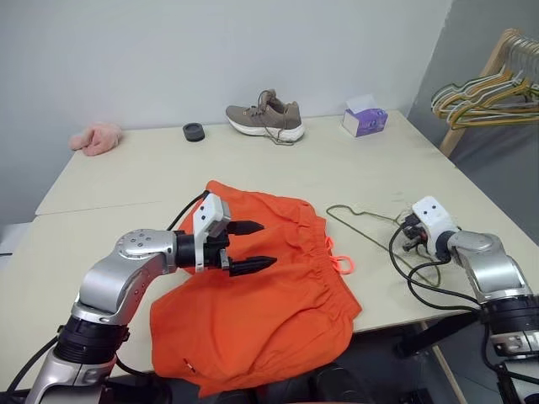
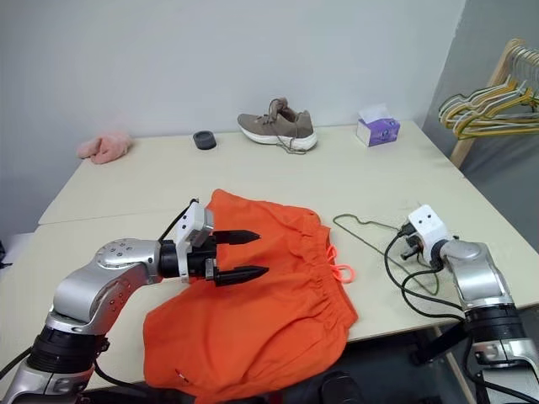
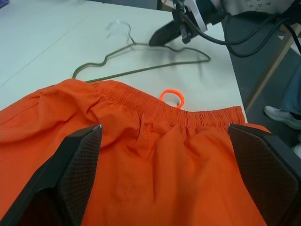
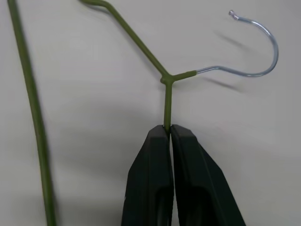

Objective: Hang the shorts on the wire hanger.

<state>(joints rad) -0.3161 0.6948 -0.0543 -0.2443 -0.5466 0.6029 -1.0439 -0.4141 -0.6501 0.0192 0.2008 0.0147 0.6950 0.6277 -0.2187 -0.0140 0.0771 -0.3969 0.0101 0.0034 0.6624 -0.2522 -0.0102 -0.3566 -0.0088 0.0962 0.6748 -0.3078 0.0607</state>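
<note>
Next, my left gripper takes the hanger's end [image 1: 330, 209] by the shorts while my right gripper is beside the hanger's neck, so that my right gripper can take the hanger's other end.
The orange shorts [image 1: 261, 295] lie spread on the table, their lower part draped over the near edge. Their waistband faces right, with the pink-orange drawstring loop [image 3: 171, 96] sticking out. My left gripper [image 1: 251, 247] hovers just above the shorts' upper half, open, fingers pointing right toward the waistband. The olive-green wire hanger [image 1: 370, 220] lies flat on the table right of the shorts. My right gripper [image 4: 169, 129] is shut on the hanger's wire [image 4: 167, 96] just below the neck, where the bare metal hook [image 4: 254, 70] starts.
A tan shoe [image 1: 265, 116], a purple tissue box [image 1: 365, 119], a black round object [image 1: 194, 131] and a pink cloth [image 1: 97, 137] sit along the table's far side. A wooden rack with several coloured hangers [image 1: 484, 91] stands beyond the right edge.
</note>
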